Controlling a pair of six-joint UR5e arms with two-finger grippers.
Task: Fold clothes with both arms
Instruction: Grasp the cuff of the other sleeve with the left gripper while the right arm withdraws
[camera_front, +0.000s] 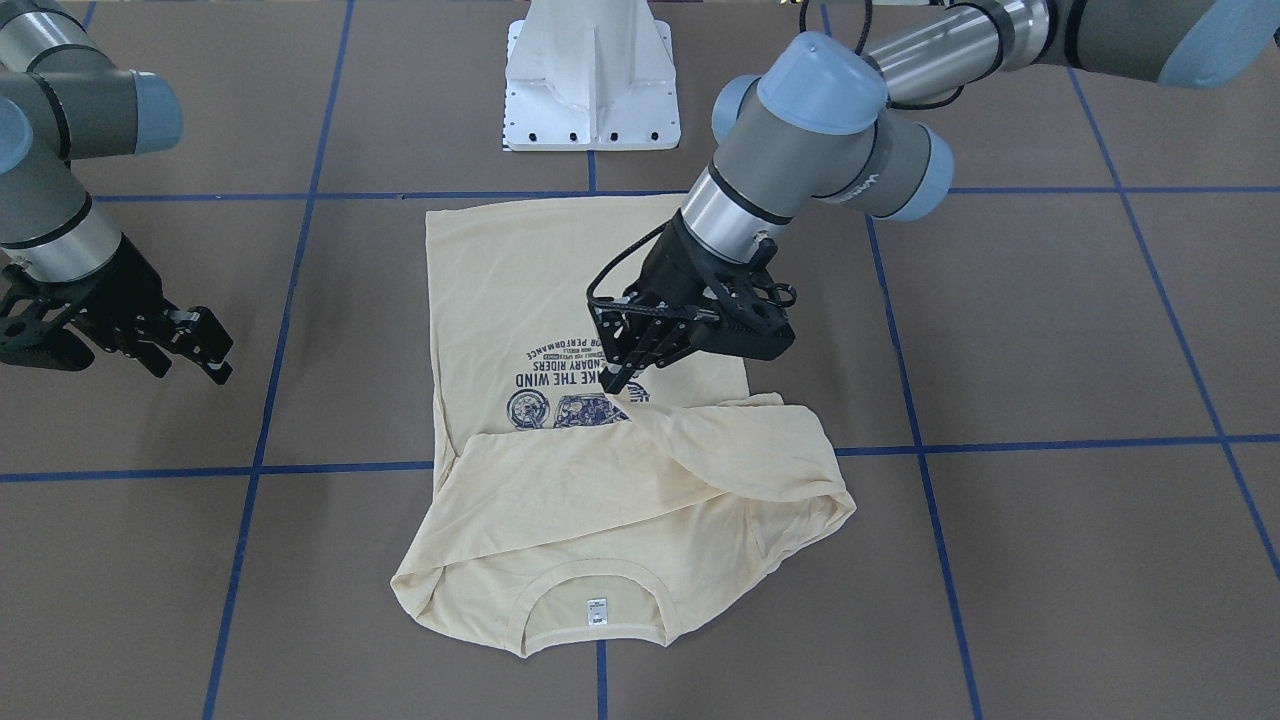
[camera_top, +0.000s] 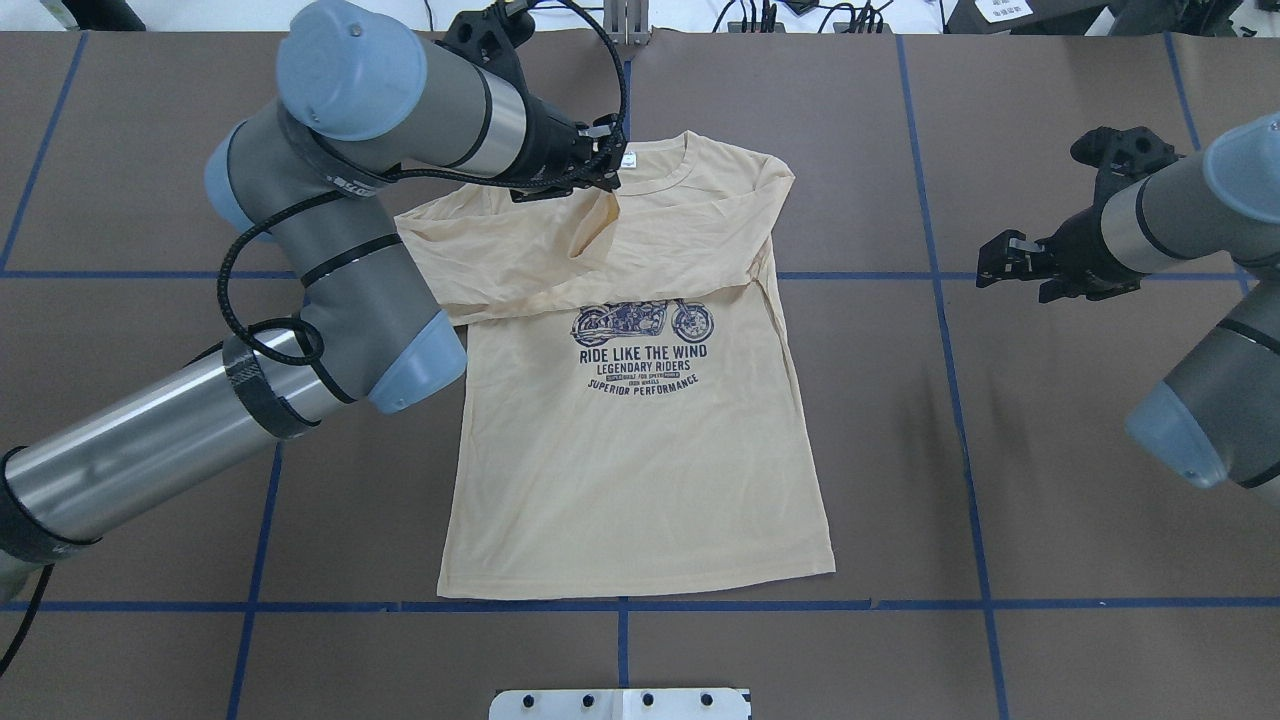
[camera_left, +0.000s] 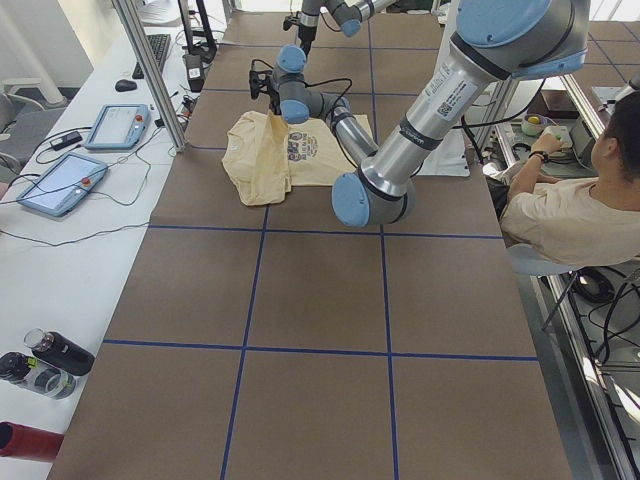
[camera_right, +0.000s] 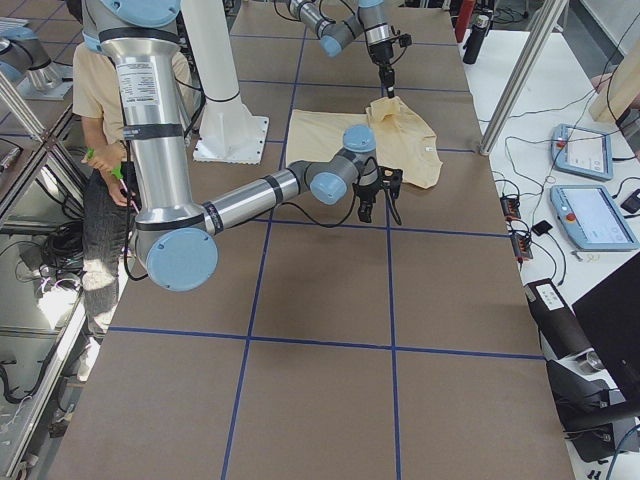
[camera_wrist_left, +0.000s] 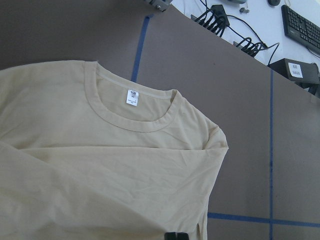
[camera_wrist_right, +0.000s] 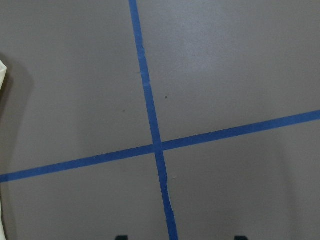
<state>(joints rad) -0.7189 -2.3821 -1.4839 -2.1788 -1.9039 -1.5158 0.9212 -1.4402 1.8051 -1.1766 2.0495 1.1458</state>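
Next, I let go of the sleeve tip, now slightly lifted over the upper chest, with my left gripper beside the top corner of the other folded sleeve (camera_front: 471, 420) (camera_wrist_left: 199, 232), near the shirt's side edge.
The pale cream-yellow shirt (camera_top: 640, 470) lies print-up on the brown table, collar and white neck label (camera_top: 628, 160) at the far side from the robot. One sleeve is folded across the chest just above the motorcycle print (camera_top: 643, 322). My left gripper (camera_top: 607, 178) is over the upper chest, shut on a peak of sleeve fabric it holds slightly lifted; it also shows in the front view (camera_front: 622, 380). The left wrist view shows the collar and label (camera_wrist_left: 133, 98). My right gripper (camera_top: 1015, 268) is open and empty, above bare table to the right of the shirt (camera_front: 190, 362).
The white pedestal base (camera_front: 592, 75) stands at the robot's side of the table. Blue tape lines (camera_wrist_right: 155, 145) grid the table. An operator (camera_left: 570, 210) sits at the side. Tablets (camera_left: 70, 180), bottles (camera_left: 50, 360) and a metal post (camera_left: 150, 70) are along the far bench.
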